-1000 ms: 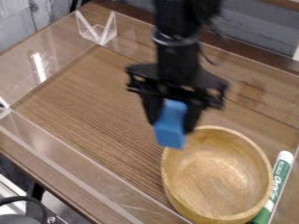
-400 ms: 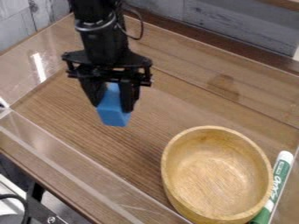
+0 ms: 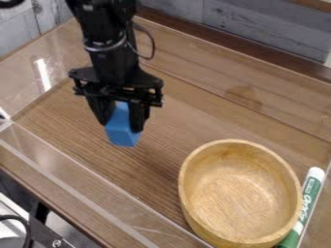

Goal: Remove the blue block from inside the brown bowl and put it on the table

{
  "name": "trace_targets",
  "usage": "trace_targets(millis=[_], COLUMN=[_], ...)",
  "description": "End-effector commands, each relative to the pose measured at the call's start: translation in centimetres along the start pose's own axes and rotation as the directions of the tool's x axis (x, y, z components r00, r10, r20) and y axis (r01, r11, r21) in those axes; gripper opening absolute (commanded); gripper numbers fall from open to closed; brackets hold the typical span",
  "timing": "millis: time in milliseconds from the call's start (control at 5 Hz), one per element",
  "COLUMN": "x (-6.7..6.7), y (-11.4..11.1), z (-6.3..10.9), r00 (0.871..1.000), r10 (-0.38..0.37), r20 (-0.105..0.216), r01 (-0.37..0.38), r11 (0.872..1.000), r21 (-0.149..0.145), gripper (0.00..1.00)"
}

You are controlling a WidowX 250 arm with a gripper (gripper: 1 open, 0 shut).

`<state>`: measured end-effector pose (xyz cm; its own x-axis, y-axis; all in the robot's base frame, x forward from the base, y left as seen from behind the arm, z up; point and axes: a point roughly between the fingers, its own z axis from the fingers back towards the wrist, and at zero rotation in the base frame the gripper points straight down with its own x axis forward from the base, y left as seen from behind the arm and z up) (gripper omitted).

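I need to release the blue block on the bare wood (image 3: 132, 153) between the brown bowl and the clear acrylic side.
My black gripper (image 3: 123, 116) hangs over the left-middle of the table (image 3: 207, 116), shut on the blue block (image 3: 122, 127). The block points downward between the fingers, its lower end close to the tabletop; whether it touches the wood I cannot tell. The brown bowl (image 3: 242, 194) sits at the front right, well to the right of the gripper, with nothing showing inside it.
A green-and-white marker (image 3: 311, 201) lies just right of the bowl, near the table's right edge. Clear acrylic walls (image 3: 91, 199) run along the front and left sides. A small clear stand (image 3: 49, 73) sits at the left behind the arm.
The arm carried the blue block leftward from above the bowl's rim to the table's left-middle. In the last half second it shifted only slightly and dropped a little.
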<state>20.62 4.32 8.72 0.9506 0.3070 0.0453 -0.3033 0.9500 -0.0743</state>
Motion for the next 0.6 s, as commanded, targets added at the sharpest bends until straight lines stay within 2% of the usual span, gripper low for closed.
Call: trace_targets(millis=[0, 400], x=[0.9, 1.4], y=[0.0, 0.1], z=[-0.5, -2.3], r00=[0.999, 0.999], r10=[-0.008, -0.01], r20=[0.038, 0.05], r01=[0.007, 0.007], r11=[1.0, 0.999], r21=[0.02, 0.044], gripper=[0.0, 0.0])
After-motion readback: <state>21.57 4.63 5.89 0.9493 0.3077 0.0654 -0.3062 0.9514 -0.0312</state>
